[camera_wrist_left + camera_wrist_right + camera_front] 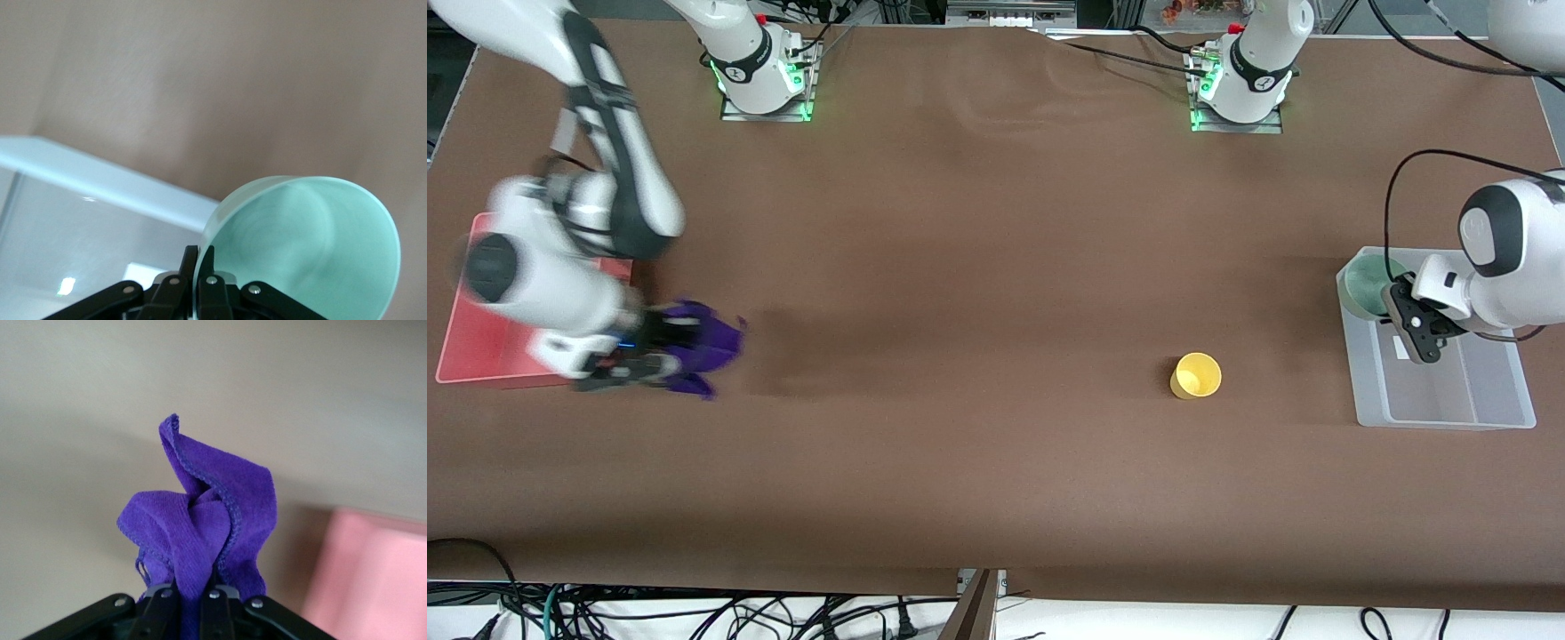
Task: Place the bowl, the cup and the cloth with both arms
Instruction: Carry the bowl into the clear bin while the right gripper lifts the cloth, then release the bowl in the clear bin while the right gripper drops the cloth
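The robot's right gripper will release the purple cloth, now held just beside the red tray, inside the red tray (560, 286), toward the side of the tray that faces the yellow cup.
My left gripper (1396, 307) is shut on the rim of the pale mint-green bowl (1369, 283) and holds it over the clear bin (1440, 400) at the left arm's end of the table. In the left wrist view the bowl (313, 247) is pinched between the fingers (189, 263), one inside and one outside the wall. My right gripper (660, 351) is shut on the purple cloth (710, 345), held high above the table beside the red tray (480, 356). The cloth (200, 527) bunches up between the fingers (215, 590). The yellow cup (1197, 375) stands on the table between the two.
The clear bin (87, 220) has a white label on its floor. The red tray (373, 580) lies at the right arm's end of the table. A brown cover (960, 267) spans the table. Cables hang along the edge nearest the front camera.
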